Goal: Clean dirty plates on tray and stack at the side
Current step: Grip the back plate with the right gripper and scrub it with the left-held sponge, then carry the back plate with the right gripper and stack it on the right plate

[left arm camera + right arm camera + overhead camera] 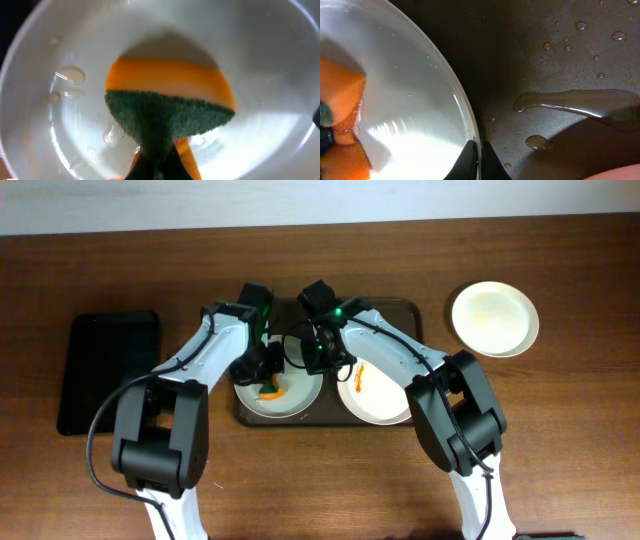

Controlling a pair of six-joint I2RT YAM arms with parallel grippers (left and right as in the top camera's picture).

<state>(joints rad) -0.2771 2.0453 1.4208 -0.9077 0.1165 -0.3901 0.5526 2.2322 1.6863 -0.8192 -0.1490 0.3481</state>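
Note:
Next, my right gripper releases the wet white plate, still in the dark brown tray, on top of the lone plate off the tray [496, 319].
The dark brown tray [410, 308] holds two white plates. The left plate [300, 398] is wet; my left gripper [262, 375] is shut on a green-and-orange sponge [167, 107] pressed into this plate [270, 65]. My right gripper [318, 360] is shut on the same plate's rim [465, 120], one finger inside and one outside [479, 160]. The right plate [378, 402] bears an orange smear [358, 377]. A third plate [494, 318] sits off the tray on the table at the right.
A smaller glossy black tray [108, 370] lies on the wooden table at the left. Water drops and a puddle [580, 102] lie on the tray's textured surface [555, 55] beside the held plate.

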